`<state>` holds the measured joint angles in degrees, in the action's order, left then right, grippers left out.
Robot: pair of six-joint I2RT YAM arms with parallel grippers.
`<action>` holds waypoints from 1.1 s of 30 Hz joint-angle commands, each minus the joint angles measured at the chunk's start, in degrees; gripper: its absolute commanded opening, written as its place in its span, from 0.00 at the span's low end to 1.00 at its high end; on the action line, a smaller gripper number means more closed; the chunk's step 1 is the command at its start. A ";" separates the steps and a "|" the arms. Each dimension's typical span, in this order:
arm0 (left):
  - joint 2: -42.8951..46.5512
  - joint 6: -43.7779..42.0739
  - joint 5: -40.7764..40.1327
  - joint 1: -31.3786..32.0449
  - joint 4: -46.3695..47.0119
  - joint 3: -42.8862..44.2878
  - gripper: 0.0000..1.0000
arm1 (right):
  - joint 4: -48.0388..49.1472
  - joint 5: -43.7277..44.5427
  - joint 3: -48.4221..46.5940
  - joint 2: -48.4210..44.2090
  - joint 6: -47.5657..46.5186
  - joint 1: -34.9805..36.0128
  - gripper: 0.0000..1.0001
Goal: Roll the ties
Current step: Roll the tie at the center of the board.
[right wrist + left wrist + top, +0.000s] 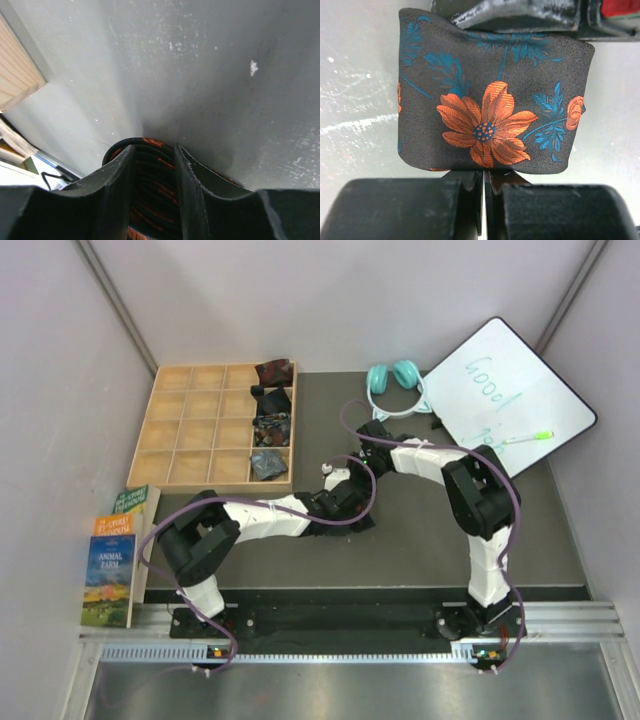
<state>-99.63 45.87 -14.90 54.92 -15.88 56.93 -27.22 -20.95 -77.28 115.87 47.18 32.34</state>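
Note:
Only the rolled tie's lower edge is in my left gripper, so it should open, back off and take all the layers at the tie's end nearer the tray (pixel 409 102).
A rolled tie (pixel 490 100), black with orange flowers and teal leaves, fills the left wrist view. My left gripper (pixel 484 175) is shut, its tips pinching the roll's lower edge. My right gripper (pixel 154 155) is clamped on the roll's coiled layers (pixel 152 185) and also shows at the top of the left wrist view (pixel 520 15). In the top view both grippers, left (pixel 340 502) and right (pixel 365 472), meet at mid-table and hide the tie. Several rolled ties sit in the wooden tray's right column, such as a dark red one (pixel 274 371) and a grey-blue one (pixel 268 463).
The wooden compartment tray (pixel 180 420) stands at the back left; its corner shows in the right wrist view (pixel 17 75). Teal headphones (pixel 395 375) and a whiteboard (pixel 500 390) with a green marker (pixel 525 438) lie at the back right. Books (pixel 115 555) lie at the left front.

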 commanded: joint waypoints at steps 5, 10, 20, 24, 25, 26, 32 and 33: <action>-0.74 -0.95 -3.13 -0.16 1.29 1.26 0.00 | 1.74 -0.59 4.15 -1.00 1.25 0.10 0.38; 1.54 0.36 0.56 0.28 -1.34 -0.50 0.10 | 1.21 -0.32 2.22 -1.44 0.81 -1.13 0.38; 13.83 -1.91 7.15 1.25 -9.69 -3.32 0.38 | -4.59 6.97 -5.95 -2.31 -2.08 -4.65 0.40; 19.82 -6.39 6.11 0.20 -13.64 -1.21 0.51 | -4.95 10.66 -3.17 -5.90 -3.06 -5.35 0.40; 20.79 -7.10 4.71 -0.33 -14.70 -0.59 0.53 | -4.34 11.10 -1.75 -7.05 -2.97 -5.44 0.41; 22.02 -7.98 4.53 -1.03 -14.97 0.28 0.56 | -2.50 11.45 -0.09 -8.55 -2.97 -5.70 0.41; 21.77 -15.27 14.33 -11.48 -12.44 1.70 0.59 | 4.71 11.89 15.47 -24.45 -2.80 -6.23 0.41; 21.59 -16.93 16.80 -14.02 -11.46 1.61 0.59 | 5.07 12.33 19.14 -29.17 -2.79 -6.23 0.41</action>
<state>-78.00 35.62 -6.15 46.59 -28.82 57.56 -27.31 -10.76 -65.14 99.37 45.04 26.76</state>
